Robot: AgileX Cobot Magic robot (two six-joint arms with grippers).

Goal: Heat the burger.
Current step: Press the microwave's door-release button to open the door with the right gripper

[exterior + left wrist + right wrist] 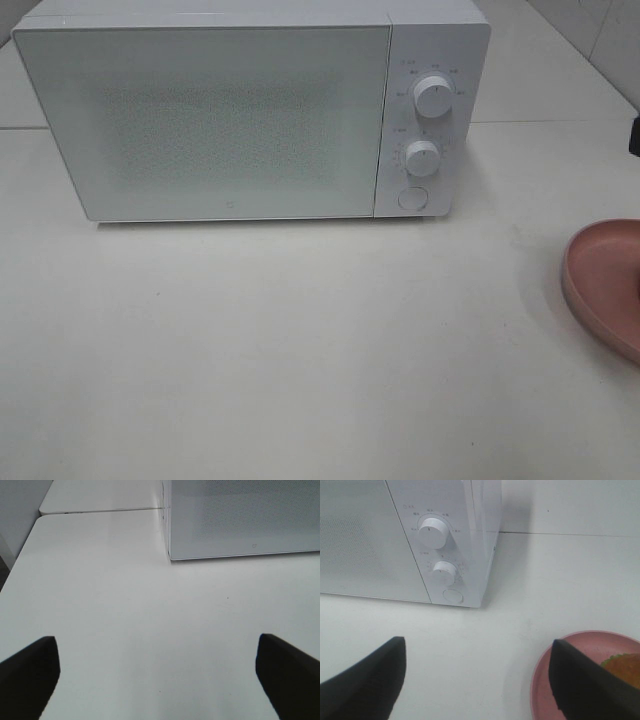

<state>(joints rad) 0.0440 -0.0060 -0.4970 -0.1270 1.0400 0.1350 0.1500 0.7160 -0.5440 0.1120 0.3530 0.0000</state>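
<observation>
My right gripper needs to next shut its empty fingers on the way to the microwave's round button [413, 199] [453, 596], under the knobs on the control panel.
Only an orange-brown edge of the burger [626, 664] shows, on the pink plate [570, 680] beside one finger of my right gripper [479, 645]. That gripper hangs open above the table, with nothing between its fingers, facing the white microwave's [380, 540] control panel. The plate's rim [600, 275] is at the right edge of the exterior high view, where the burger is out of view. The microwave [200, 110] stands at the back with its door shut. My left gripper [157, 645] is wide open over bare table, in front of the microwave's left corner [172, 555]. Only a small bit of my right gripper shows in the exterior high view.
The microwave's panel carries two round knobs [434, 97] [422, 158] and a round button [411, 198]. The white table [300, 350] runs in front of the microwave. A seam [100, 511] between two tabletops meets the microwave's left side.
</observation>
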